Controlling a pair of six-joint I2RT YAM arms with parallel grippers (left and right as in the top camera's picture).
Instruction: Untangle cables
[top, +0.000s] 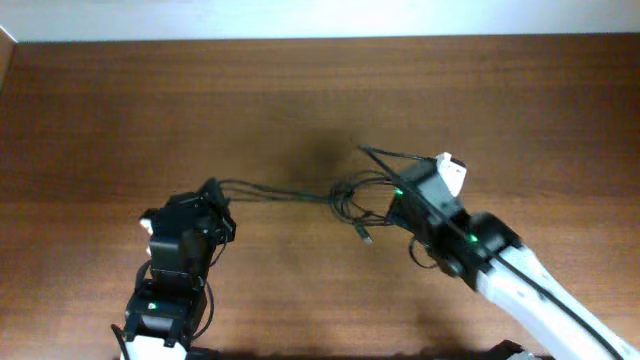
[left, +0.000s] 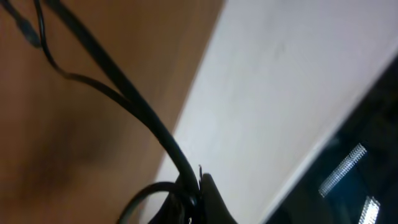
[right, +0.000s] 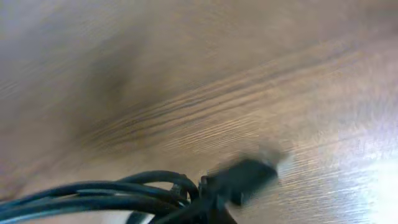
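The cables run taut from the robot's left gripper into loops bunched at its right gripper, so the left gripper needs to open and take them nearer the loops (top: 312, 196).
The cables (top: 345, 195) are thin black cords stretched across the table middle, with a loose tangle of loops and a small plug end (top: 366, 237) hanging below. My left gripper (top: 212, 190) is shut on one end of the cables; in the left wrist view the cord (left: 124, 87) runs up and away from the pinched jaws (left: 198, 190). My right gripper (top: 398, 190) is shut on the bunch at the other side; the right wrist view shows several strands (right: 112, 193) and a blurred black plug (right: 245, 176) at the jaws (right: 208, 199).
The brown wooden table (top: 300, 100) spreads all round. A pale wall edge (top: 320, 18) runs along the back. The white right arm (top: 540, 300) reaches in from the lower right, the left arm (top: 165, 290) from the lower left.
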